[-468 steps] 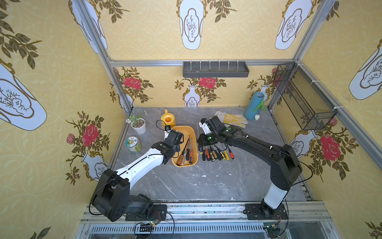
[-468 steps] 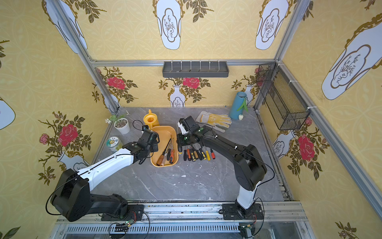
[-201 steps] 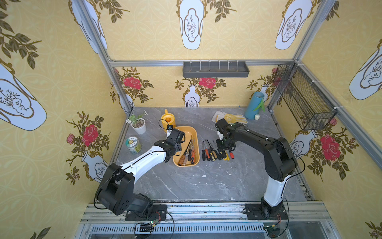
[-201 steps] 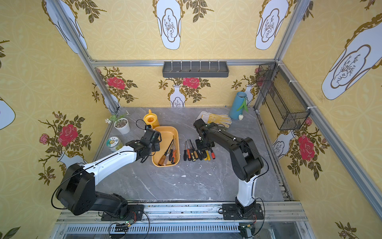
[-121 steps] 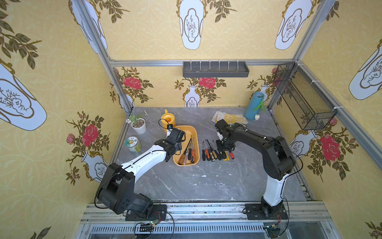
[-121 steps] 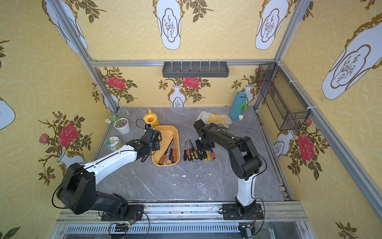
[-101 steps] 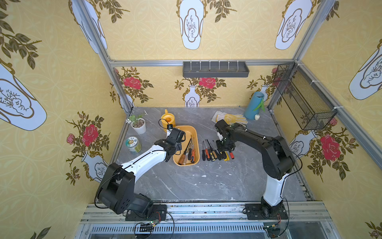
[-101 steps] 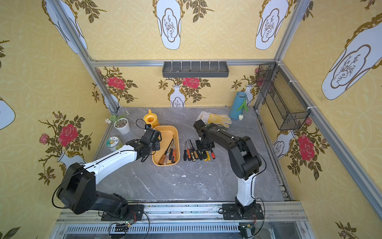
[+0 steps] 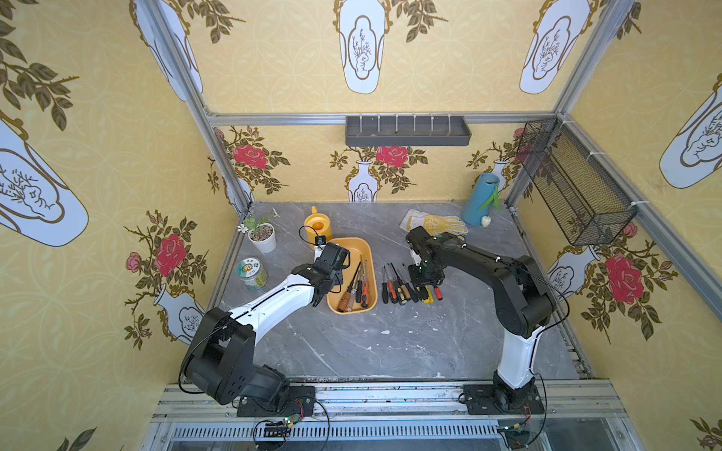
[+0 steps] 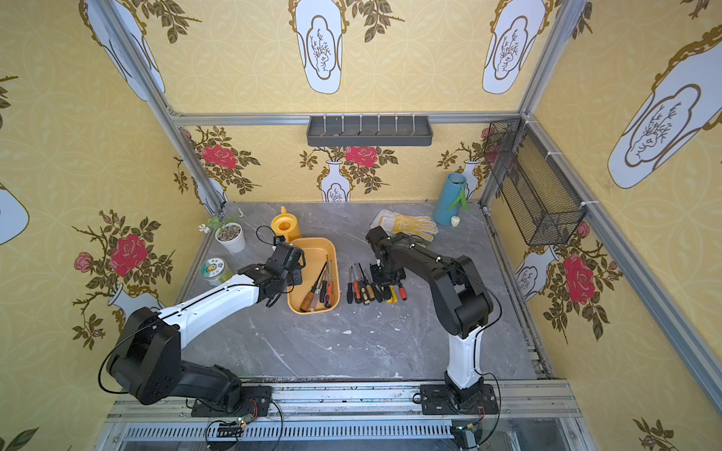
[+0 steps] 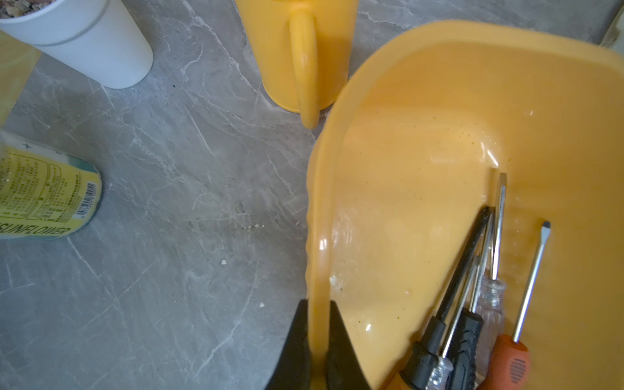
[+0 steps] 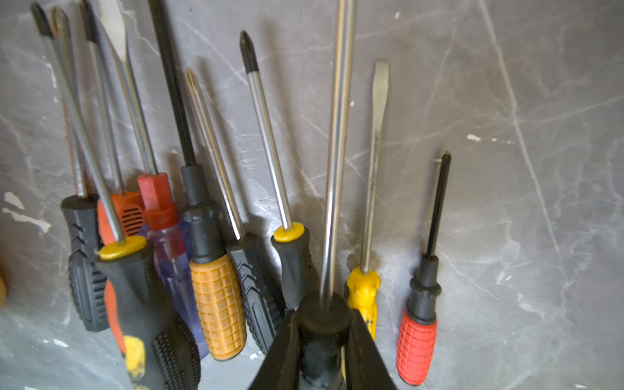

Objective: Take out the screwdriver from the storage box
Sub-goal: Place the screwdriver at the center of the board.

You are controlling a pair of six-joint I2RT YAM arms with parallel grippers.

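My right gripper is going to let go of the long silver screwdriver on the black handle (image 9: pixel 410 291) (image 12: pixel 252 276) between the amber and black-and-yellow handles.
The yellow-orange storage box (image 9: pixel 355 250) (image 10: pixel 314 250) sits at mid-table with several screwdrivers (image 9: pixel 353 289) (image 11: pixel 472 304) in its near end. My left gripper (image 9: pixel 327 292) (image 10: pixel 286 291) (image 11: pixel 318 305) is shut on the box's left rim (image 11: pixel 319 202), one finger on each side. My right gripper (image 9: pixel 426 279) (image 10: pixel 385 278) (image 12: pixel 325 314) is shut on the black handle of a screwdriver with a long silver shaft (image 12: pixel 334 169). It is held low over a row of several screwdrivers (image 9: pixel 402 289) (image 12: pixel 216 287) lying on the table right of the box.
A yellow watering can (image 9: pixel 318 226) stands just behind the box, with a white plant pot (image 9: pixel 262 236) and a labelled tin (image 9: pixel 251 272) to the left. A glove (image 9: pixel 437 224) and blue vase (image 9: pixel 478 199) are at the back right. A black mesh basket (image 9: pixel 574 187) hangs on the right wall.
My right gripper carried the screwdriver from beside the box rightward to the row on the table, then stayed almost still for the last second. The left gripper kept its hold on the rim.
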